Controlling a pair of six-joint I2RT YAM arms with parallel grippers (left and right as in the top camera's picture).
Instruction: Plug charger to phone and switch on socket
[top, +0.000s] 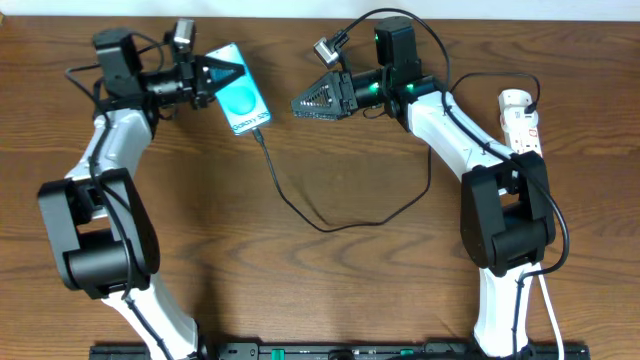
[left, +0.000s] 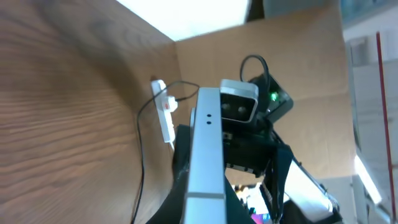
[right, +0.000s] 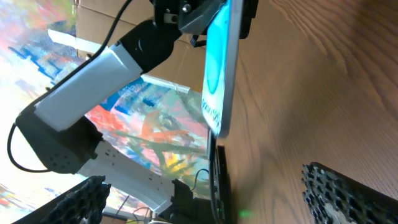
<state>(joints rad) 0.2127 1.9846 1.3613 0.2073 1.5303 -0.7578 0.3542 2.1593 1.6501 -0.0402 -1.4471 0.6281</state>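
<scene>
The robot's left gripper should release the phone on the bare table (top: 209, 184) between its black elbow and the charger cable.
The phone (top: 243, 100), cyan screen up, is held in the air at an angle over the back left of the table. My left gripper (top: 215, 75) is shut on its top end; in the left wrist view its silver edge (left: 205, 149) runs between the dark fingers (left: 180, 186). The charger (top: 320, 225), a thin black cable, loops from the phone's lower end across the table to the socket (top: 521, 120), a white power strip at the far right. My right gripper (top: 300, 103) hangs open and empty just right of the phone. Its wrist view shows the phone (right: 219, 68) with the connector (right: 214, 174) at its lower end.
The white power strip (left: 166, 115) also shows in the left wrist view, with the charger cable (left: 140, 162) running toward it. A cardboard wall (left: 298, 68) stands at the right side of the table. Both arm bases sit at the front edge (top: 320, 350).
</scene>
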